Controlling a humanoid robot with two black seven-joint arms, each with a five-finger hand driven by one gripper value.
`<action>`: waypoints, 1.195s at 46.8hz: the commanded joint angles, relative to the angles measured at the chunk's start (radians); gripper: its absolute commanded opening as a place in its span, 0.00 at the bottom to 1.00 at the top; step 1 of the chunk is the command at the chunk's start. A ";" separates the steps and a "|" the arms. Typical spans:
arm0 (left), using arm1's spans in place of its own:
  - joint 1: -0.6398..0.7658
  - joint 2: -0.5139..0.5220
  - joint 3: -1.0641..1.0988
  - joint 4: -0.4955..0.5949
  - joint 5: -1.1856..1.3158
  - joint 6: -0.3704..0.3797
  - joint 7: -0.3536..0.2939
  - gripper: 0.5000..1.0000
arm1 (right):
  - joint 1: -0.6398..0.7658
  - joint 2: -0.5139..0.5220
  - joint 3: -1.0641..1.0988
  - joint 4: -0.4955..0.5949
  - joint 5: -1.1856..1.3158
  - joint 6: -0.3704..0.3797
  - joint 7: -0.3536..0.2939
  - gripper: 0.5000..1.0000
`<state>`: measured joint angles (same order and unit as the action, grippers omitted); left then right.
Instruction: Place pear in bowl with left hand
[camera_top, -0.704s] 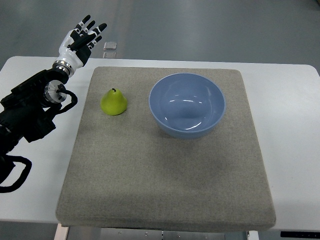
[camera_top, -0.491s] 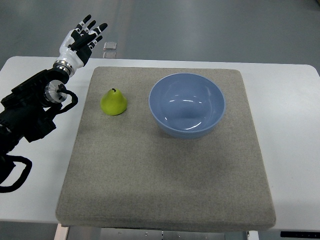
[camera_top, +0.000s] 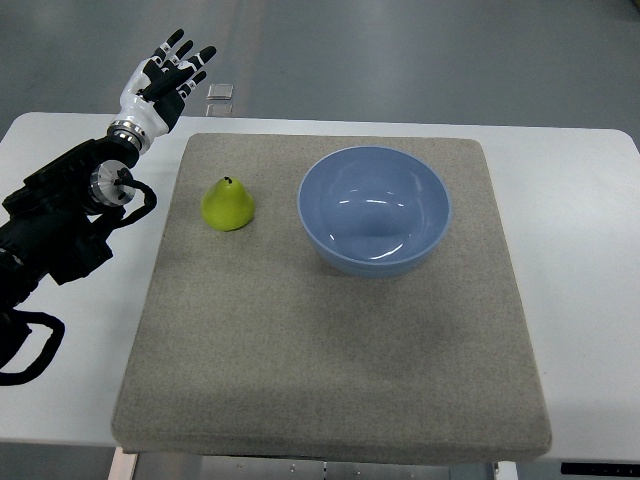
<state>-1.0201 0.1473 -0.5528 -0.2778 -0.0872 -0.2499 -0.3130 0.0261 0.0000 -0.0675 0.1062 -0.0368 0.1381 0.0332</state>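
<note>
The yellow-green pear is next for my left gripper, which should move to it and close around its round body (camera_top: 228, 208), just below the pear's stem.
A yellow-green pear (camera_top: 228, 205) stands upright on the left part of the grey mat (camera_top: 330, 330). To its right, a light blue bowl (camera_top: 374, 210) sits empty on the mat. My left hand (camera_top: 165, 75) is raised over the table's far left corner, beyond and to the left of the pear, with its fingers spread and nothing in them. Its black arm comes in from the left edge. No right arm shows.
The mat lies on a white table (camera_top: 580, 250). A small clear square object (camera_top: 220, 91) lies just past the table's far edge, near the left hand. Grey floor lies beyond.
</note>
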 joint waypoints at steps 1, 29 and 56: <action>0.000 0.000 0.002 -0.001 0.000 0.001 0.000 0.99 | 0.000 0.000 0.000 0.000 0.000 0.000 0.001 0.85; -0.002 0.006 0.013 -0.004 0.003 0.009 0.002 0.99 | 0.000 0.000 0.000 0.000 0.000 0.000 -0.001 0.85; -0.009 0.015 0.069 -0.035 0.007 0.008 0.005 0.99 | 0.000 0.000 0.000 0.000 0.000 0.000 -0.001 0.85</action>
<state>-1.0227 0.1586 -0.5148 -0.2959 -0.0824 -0.2409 -0.3088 0.0261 0.0000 -0.0675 0.1059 -0.0368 0.1381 0.0332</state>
